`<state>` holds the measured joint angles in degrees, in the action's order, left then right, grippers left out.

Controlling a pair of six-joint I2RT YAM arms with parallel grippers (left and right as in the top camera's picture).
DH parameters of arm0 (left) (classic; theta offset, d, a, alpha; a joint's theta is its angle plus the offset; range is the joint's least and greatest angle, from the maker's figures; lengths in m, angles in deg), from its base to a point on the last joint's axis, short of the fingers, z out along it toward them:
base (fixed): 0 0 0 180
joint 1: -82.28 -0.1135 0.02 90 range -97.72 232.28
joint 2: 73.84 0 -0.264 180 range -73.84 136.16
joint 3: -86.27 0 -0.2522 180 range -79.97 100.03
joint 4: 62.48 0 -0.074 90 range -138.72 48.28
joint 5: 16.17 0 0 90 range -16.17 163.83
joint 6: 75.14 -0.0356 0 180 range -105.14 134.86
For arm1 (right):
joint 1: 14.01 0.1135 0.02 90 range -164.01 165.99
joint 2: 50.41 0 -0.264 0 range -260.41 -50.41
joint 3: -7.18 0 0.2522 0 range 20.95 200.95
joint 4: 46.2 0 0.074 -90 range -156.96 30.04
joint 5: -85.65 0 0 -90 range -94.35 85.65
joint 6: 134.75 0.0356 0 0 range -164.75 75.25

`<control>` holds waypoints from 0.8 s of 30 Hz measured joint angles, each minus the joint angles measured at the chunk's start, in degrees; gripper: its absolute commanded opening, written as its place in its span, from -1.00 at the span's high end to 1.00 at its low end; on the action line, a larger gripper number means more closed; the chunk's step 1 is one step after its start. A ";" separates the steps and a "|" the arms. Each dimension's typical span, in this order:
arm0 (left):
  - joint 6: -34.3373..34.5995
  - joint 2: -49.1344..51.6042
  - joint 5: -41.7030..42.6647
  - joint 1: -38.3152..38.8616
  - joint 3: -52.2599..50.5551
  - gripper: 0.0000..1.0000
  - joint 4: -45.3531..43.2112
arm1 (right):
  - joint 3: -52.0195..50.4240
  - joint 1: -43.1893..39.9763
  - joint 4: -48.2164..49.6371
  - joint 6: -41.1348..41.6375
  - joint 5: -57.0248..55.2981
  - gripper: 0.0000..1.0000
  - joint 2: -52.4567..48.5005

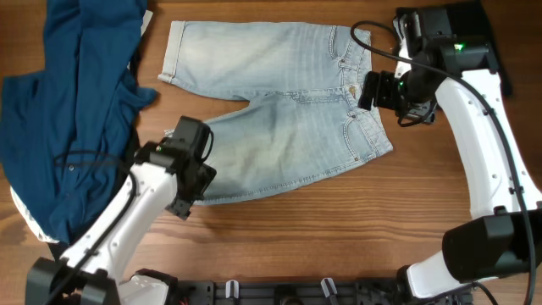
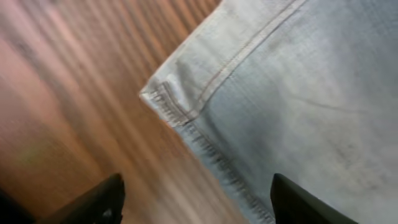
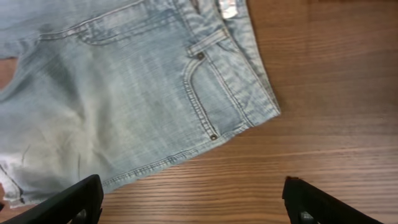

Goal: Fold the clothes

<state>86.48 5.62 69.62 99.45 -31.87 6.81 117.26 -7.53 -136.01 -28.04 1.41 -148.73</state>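
Observation:
My right gripper is to close on the pale-blue denim shorts' near side edge [image 1: 370, 158] [image 3: 239, 131], between the front pocket and the waistband corner of the shorts.
The pale-blue denim shorts [image 1: 279, 110] lie spread flat mid-table, waistband to the right and legs to the left. My left gripper [image 1: 188, 182] hovers open over the hem corner of the near leg. In the left wrist view that hem corner [image 2: 163, 98] lies ahead of the open, empty fingers [image 2: 199, 208]. My right gripper [image 1: 371, 90] is open at the waistband. In the right wrist view the front pocket [image 3: 214, 93] and the waistband corner show, and the open fingers [image 3: 199, 205] are over bare wood. The dark-blue shirt [image 1: 72, 102] lies crumpled at the left. The black shorts are hidden.
The wooden table [image 1: 339, 220] shows bare below and to the right of the shorts. The shirt's edge comes close to the far leg's cuffed hem [image 1: 174, 55]. A strip of white cloth [image 1: 24, 216] peeks from under the shirt.

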 measured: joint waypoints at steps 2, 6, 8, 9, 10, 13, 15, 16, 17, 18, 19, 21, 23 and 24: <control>1.38 -0.42 0.26 0.00 -1.95 -0.49 -2.08 | -0.46 1.11 0.66 -0.31 0.22 -0.82 0.00; 5.38 -0.42 0.24 0.00 -6.16 -0.40 -3.85 | -3.39 3.69 2.56 -0.28 0.52 -0.82 0.00; 7.17 -0.42 -0.33 0.00 -9.29 -0.32 -6.40 | -6.58 5.16 4.33 -0.28 0.68 -0.82 0.00; 7.54 -0.42 -0.61 0.00 -9.92 -0.31 -7.28 | -7.34 5.38 4.74 -0.26 0.70 -0.82 0.00; 7.93 -0.42 -0.94 0.00 -10.27 -0.31 -8.00 | -8.57 5.49 5.46 -0.24 0.83 -0.82 0.00; 8.52 -0.42 -3.30 0.00 -10.80 -0.31 -10.88 | -9.27 5.46 5.88 -0.09 0.83 -0.82 0.00; 8.70 -0.42 -4.55 0.00 -11.10 -0.18 -13.05 | -9.29 5.49 6.32 -0.09 0.83 -0.82 0.00; 8.72 -0.42 -5.03 0.00 -11.37 -0.13 -14.23 | -9.29 5.49 6.40 -0.09 0.83 -0.82 0.00; 9.03 -0.42 -5.60 0.00 -11.82 -0.06 -15.58 | -9.29 5.49 6.49 -0.09 0.83 -0.82 0.00; 9.09 -0.42 -6.05 0.00 -12.24 0.04 -16.52 | -9.31 5.49 6.49 -0.09 0.83 -0.82 0.00; 9.09 -0.42 -6.47 0.00 -12.87 0.18 -17.46 | -9.29 5.49 6.51 -0.09 0.83 -0.81 0.00; 9.49 -0.42 -7.02 0.00 -13.68 0.31 -17.81 | -9.29 5.49 6.47 -0.09 0.83 -0.81 0.00; 9.42 -0.42 -7.54 0.00 -14.38 0.33 -17.86 | -9.31 5.49 6.19 0.24 0.76 -0.81 0.00; 9.51 -0.42 -7.69 0.00 -14.49 0.34 -17.86 | -9.29 5.49 6.01 0.61 0.74 -0.81 0.00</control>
<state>95.98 5.20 61.93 99.45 -46.37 -11.05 107.97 -2.04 -130.00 -27.43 2.15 -148.73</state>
